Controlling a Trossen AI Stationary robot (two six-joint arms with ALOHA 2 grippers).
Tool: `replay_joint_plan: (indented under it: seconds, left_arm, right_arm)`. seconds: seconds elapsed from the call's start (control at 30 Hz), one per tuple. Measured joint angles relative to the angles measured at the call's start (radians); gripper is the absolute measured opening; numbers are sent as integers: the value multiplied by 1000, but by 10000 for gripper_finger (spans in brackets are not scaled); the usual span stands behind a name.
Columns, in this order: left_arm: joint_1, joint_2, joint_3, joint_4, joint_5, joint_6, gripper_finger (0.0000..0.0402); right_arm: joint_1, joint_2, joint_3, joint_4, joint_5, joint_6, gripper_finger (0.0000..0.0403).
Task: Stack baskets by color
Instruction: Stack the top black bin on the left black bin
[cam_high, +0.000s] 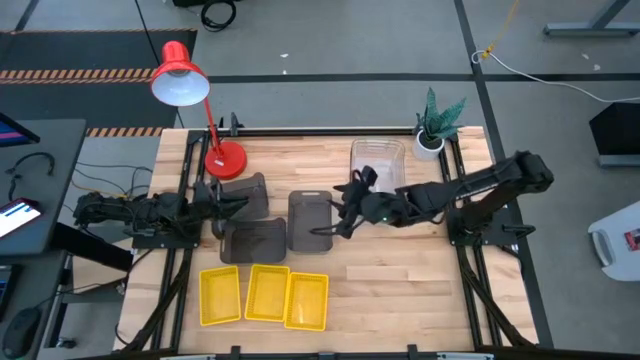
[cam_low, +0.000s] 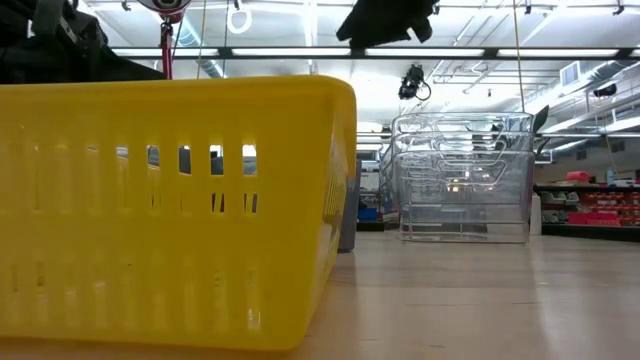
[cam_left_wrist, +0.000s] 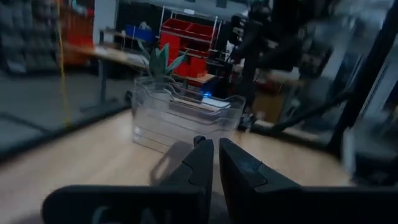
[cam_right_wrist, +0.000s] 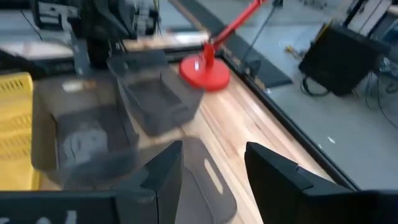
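Note:
The robot's left gripper should next grab the grey basket nearest the red lamp by its front rim (cam_high: 246, 219), the edge that faces the neighbouring front grey basket.
Three yellow baskets (cam_high: 265, 295) lie side by side near the front edge; one fills the low view (cam_low: 170, 210). Three dark grey baskets rest flat on the table: one at the back left (cam_high: 246, 192), one in front of it (cam_high: 255, 240), one in the middle (cam_high: 309, 220). A stack of clear baskets (cam_high: 377, 160) stands at the back right (cam_low: 462, 178). My right gripper (cam_high: 339, 215) hovers open above the right end of the middle grey basket (cam_right_wrist: 205, 186), touching nothing. My left gripper (cam_high: 222, 203) stays slightly open and level at the left, beside the back-left grey basket (cam_right_wrist: 158, 96).
A red desk lamp stands with its base (cam_high: 225, 160) at the back left, close to the grey baskets (cam_right_wrist: 205, 71). A small potted plant (cam_high: 435, 125) sits at the back right corner, to the right of the clear stack. Bare wood lies to the right of the yellow baskets.

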Motion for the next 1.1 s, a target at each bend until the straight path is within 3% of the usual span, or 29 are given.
replay_joint_plan:
  seconds: [0.13,0.27,0.47,0.63,0.87,1.1]
  left_arm:
    - [0,0,0,1,-7,-219,38]
    - [1,0,0,4,-16,-334,33]
    - [1,0,0,16,-15,-364,26]
    - [1,10,40,11,131,-355,22]
    - [-2,117,202,-262,222,-357,29]
    - [-2,264,264,-376,310,-361,63]
  right_arm:
    - [30,-29,-78,139,0,-9,177]
    - [68,-34,-126,205,7,-27,177]
    - [88,-39,-126,250,35,-76,177]
    - [91,-39,-126,258,35,-91,177]
    - [90,-39,-126,259,35,-109,177]
    - [90,-39,-126,258,35,-115,177]
